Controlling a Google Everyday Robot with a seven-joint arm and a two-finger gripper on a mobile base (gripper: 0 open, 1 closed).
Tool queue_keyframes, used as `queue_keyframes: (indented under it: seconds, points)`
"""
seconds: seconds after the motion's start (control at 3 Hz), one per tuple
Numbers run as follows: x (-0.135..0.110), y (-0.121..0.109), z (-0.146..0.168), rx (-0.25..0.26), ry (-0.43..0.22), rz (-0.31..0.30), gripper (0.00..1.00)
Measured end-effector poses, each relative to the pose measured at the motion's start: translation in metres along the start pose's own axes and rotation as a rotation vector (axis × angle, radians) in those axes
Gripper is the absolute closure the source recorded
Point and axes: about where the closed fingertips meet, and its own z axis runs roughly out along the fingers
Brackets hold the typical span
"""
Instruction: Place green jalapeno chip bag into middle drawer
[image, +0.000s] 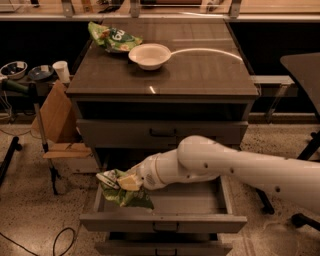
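Observation:
I will release the chip bag inside the middle drawer (126, 186), by the side nearest the cardboard piece.
The crinkled light-green jalapeno chip bag (124, 195) hangs at the left end of the open middle drawer (162, 221), over its left wall and partly inside it. My gripper (126, 182) is at the end of the white arm, which reaches in from the right. It is shut on the top of the bag. The bag's lower edge lies at about the level of the drawer's front rim. The top drawer (162, 133) is shut.
A darker green bag (113, 38) and a white bowl (149, 55) sit on the cabinet top (200, 75). The bottom drawer (160, 247) is partly open. A cardboard piece (54, 114), a cup (62, 71) and small bowls (15, 69) stand at the left. A dark table (304, 70) is at the right.

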Motion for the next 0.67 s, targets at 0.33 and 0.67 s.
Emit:
queue_keyframes:
  seconds: [0.33,0.67]
  points:
    - [0.008,-0.008,0.054,0.020,-0.040,0.083,1.00]
    - [0.012,-0.039,0.103,0.087,-0.078,0.179,1.00]
